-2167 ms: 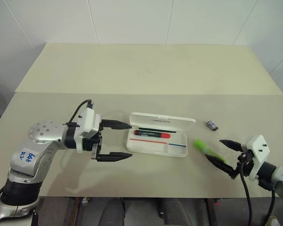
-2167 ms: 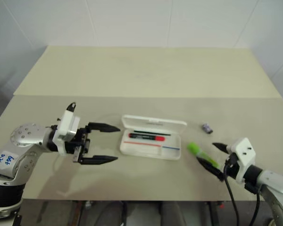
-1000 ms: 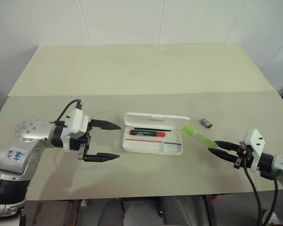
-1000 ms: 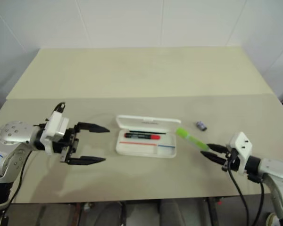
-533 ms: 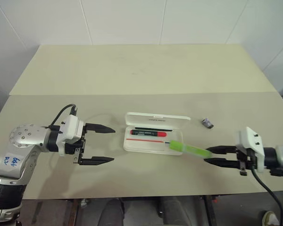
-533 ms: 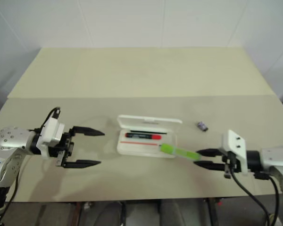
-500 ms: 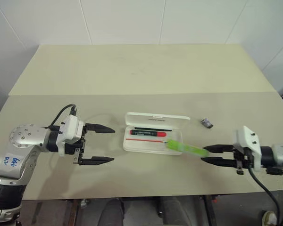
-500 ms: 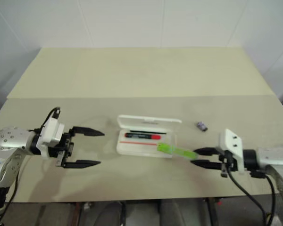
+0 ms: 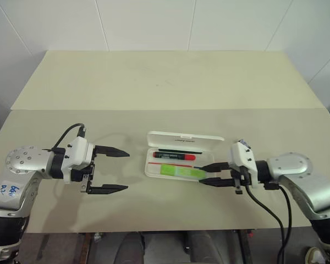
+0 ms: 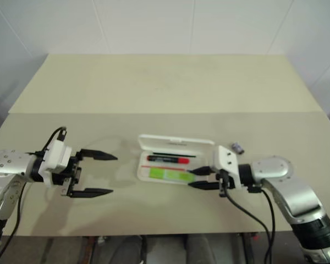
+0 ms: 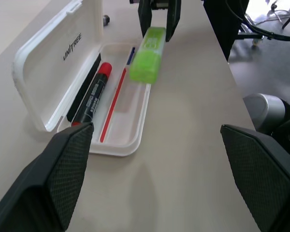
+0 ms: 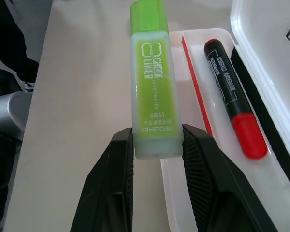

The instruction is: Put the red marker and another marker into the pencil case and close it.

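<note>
Next, I open my right gripper and let go of the lime-green highlighter between the red strip and the pencil case's front side [image 9: 170,170] [image 12: 185,89].
The white pencil case [image 9: 152,170] lies open mid-table, its lid [image 11: 63,55] tipped back. Inside rests the red marker [image 9: 176,157], black-barrelled with a red end [image 12: 248,137]. My right gripper [image 9: 203,174] reaches in from the right, shut on the other marker, a lime-green highlighter [image 12: 152,82]. The highlighter [image 9: 179,171] hangs level over the case's front half; I cannot tell whether it touches. To the left of the case, apart from it, my left gripper [image 9: 126,171] stands wide open and holds nothing.
A small grey-purple bit [image 10: 237,147] lies on the table just right of the case, behind my right arm. Beige tabletop stretches far beyond the case, with a seam across it and the front edge close to both arms.
My right gripper has carried the green highlighter leftward from beside the case to over its front half. The left gripper has stayed open in about the same place.
</note>
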Robot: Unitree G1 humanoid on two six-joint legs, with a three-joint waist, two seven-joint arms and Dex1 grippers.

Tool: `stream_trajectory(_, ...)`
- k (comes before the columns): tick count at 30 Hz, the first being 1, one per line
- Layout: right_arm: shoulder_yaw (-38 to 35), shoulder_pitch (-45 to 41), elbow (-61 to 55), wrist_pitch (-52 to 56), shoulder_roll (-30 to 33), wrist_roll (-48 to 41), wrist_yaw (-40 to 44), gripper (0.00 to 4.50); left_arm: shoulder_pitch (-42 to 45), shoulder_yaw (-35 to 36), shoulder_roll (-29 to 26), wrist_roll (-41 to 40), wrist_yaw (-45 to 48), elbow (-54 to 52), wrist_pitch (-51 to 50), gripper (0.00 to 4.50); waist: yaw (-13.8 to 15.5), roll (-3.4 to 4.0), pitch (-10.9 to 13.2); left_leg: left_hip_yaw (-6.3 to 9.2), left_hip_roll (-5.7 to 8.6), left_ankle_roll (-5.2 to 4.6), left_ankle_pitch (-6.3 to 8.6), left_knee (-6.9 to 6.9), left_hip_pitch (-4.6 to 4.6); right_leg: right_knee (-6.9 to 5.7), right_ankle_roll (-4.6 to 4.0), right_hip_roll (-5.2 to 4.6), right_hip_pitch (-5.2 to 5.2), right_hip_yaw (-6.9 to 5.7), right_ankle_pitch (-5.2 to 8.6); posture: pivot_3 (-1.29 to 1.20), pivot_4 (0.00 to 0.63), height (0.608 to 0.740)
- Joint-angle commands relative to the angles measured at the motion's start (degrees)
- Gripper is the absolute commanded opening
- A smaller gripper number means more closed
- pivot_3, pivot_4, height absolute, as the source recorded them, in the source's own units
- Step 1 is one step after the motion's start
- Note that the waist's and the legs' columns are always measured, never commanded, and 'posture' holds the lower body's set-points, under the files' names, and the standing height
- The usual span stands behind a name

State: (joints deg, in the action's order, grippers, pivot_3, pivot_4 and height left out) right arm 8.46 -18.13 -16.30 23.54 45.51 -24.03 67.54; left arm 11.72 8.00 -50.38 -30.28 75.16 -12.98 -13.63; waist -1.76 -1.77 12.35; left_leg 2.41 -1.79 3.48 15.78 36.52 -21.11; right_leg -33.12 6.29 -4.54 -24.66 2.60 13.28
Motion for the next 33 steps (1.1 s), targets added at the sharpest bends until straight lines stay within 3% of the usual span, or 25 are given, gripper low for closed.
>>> stream_trajectory(1, 2.2, -2.9, 2.8, -2.3, -2.5, 2.7, -0.5, 1.07, -0.8, 1.2, -0.8, -0.1, -0.1, -1.6, 0.9, 4.5, -0.1, 0.0, 0.0, 0.0, 0.0, 0.0, 0.0, 0.0, 0.0, -0.03, 0.0, 0.0, -0.01, 0.0, 0.0, 0.0, 0.15, 0.74)
stream_trajectory(10, 7.0, -8.4, 9.8, -5.7, -8.5, 7.7, -0.1, 1.07, -1.5, 1.3, -0.8, 0.0, -0.4, -2.5, 0.9, 4.5, 0.0, 0.0, 0.0, 0.0, 0.0, 0.0, 0.0, 0.01, 0.03, -0.25, -0.02, 0.0, -0.09, 0.0, 0.01, 0.0, 0.15, 0.74)
stream_trajectory(24, 8.0, -9.1, 11.0, -4.9, -10.9, 9.3, 0.9, 1.07, -1.9, 1.6, -0.9, -0.2, -1.0, -3.5, 0.5, 4.5, -0.1, 0.0, 0.0, 0.0, 0.0, 0.0, -0.01, 0.01, 0.07, -0.35, -0.02, 0.01, -0.09, 0.0, 0.01, 0.0, 0.15, 0.74)
stream_trajectory(30, 6.2, -9.8, 10.3, -4.7, -12.0, 8.2, -0.3, 3.2, -1.3, 1.3, -0.8, -0.1, -1.1, -3.2, 0.6, 4.5, -0.1, 0.0, 0.0, 0.0, 0.0, 0.0, -0.01, 0.01, 0.07, -0.35, -0.02, 0.01, -0.1, 0.0, 0.01, 0.0, 0.15, 0.74)
stream_trajectory(33, 5.4, -10.3, 9.0, -3.5, -12.3, 6.9, -0.4, 3.2, -1.2, 1.2, -0.8, -0.1, -1.0, -3.1, 0.6, 4.5, -0.1, 0.0, 0.0, 0.0, 0.0, 0.0, -0.01, 0.01, 0.07, -0.36, -0.02, 0.01, -0.1, 0.0, 0.01, 0.0, 0.15, 0.74)
